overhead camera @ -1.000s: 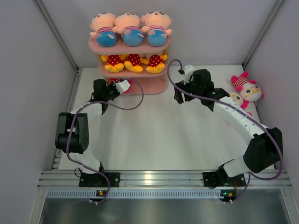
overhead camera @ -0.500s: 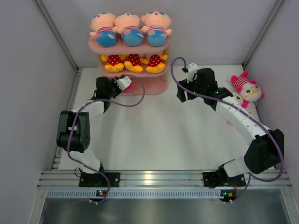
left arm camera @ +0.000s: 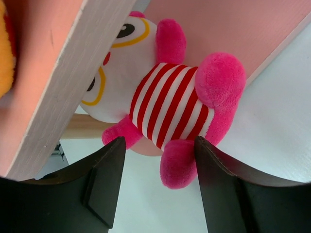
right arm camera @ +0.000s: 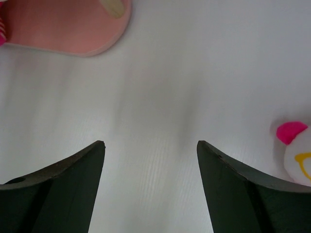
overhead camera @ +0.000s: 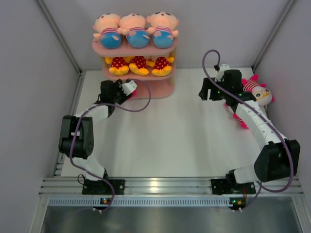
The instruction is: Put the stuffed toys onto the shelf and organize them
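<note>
The robot's right gripper will next take hold of the pink foot (overhead camera: 243, 124) of the white-faced toy that lies partly under the robot's right arm.
The pink shelf (overhead camera: 156, 89) stands at the back, with three peach-headed dolls (overhead camera: 138, 30) on its top board and three yellow-orange toys (overhead camera: 139, 65) on the middle one. My left gripper (overhead camera: 129, 88) is at the bottom tier, open. In the left wrist view a pink-striped toy (left arm camera: 171, 108) lies on the bottom board (left arm camera: 233, 29), one pink foot between my spread fingers (left arm camera: 159, 142). My right gripper (overhead camera: 204, 91) is open and empty over the table (right arm camera: 149, 143). A white-faced toy (overhead camera: 258, 92) lies at the far right, and another (overhead camera: 239, 119) is partly under the right arm.
Grey walls with metal posts close in the table on the left, back and right. The shelf's middle board (left arm camera: 63, 87) hangs just over the left gripper. A toy's head (right arm camera: 297, 156) shows at the right edge of the right wrist view, with the shelf's base (right arm camera: 68, 29) at the upper left.
My left gripper has opened and let go of the pink-striped toy at the bottom tier. The right arm has swung right, towards the toys by the wall.
</note>
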Controlling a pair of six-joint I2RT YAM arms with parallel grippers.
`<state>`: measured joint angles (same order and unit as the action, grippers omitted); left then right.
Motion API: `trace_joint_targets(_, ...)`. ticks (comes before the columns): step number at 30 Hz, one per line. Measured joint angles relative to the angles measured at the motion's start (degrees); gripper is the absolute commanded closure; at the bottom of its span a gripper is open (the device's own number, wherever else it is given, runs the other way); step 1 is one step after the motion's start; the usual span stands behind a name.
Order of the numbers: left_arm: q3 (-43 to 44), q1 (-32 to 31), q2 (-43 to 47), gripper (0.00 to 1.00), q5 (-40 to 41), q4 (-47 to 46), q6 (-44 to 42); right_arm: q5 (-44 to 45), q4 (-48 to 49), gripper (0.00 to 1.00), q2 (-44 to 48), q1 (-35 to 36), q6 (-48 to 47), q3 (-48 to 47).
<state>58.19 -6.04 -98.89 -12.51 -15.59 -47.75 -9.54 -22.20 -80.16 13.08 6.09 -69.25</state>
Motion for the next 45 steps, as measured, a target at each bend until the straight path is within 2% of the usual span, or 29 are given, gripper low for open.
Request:
trace_joint_targets(6, 0.1, -0.1, 0.0, 0.44, 2.7, 0.4, -0.6, 0.0, -0.5, 0.23, 2.1, -5.4, 3.7, 4.8)
trace_joint_targets(15, 0.3, -0.6, 0.0, 0.38, 4.1, 0.9, -1.2, -1.4, -1.0, 0.23, 4.9, -5.4, 4.3, 5.2)
trace_joint_targets(26, 3.7, -1.5, 3.6, 0.38, 4.9, 9.4, 1.6, -2.1, -1.1, 0.21, 5.7, -6.8, 7.0, 5.4)
trace_joint_targets(29, 4.3, -2.1, 5.2, 0.38, 4.9, 13.5, 3.2, -2.5, -0.5, 0.2, 6.3, -12.3, 10.2, 7.8)
trace_joint_targets(35, 5.0, -3.1, 9.6, 0.38, 3.8, 22.1, 6.5, 1.3, 0.9, 0.21, 8.2, -30.9, 17.2, 17.2)
trace_joint_targets(38, 5.0, -3.7, 12.0, 0.38, 3.3, 25.7, 7.3, 3.1, 0.8, 0.21, 9.3, -38.4, 18.6, 19.0)
trace_joint_targets(45, 5.0, -6.6, 17.3, 0.38, 3.7, 33.7, 8.9, 6.5, 0.8, 0.2, 13.1, -44.1, 20.2, 20.8)
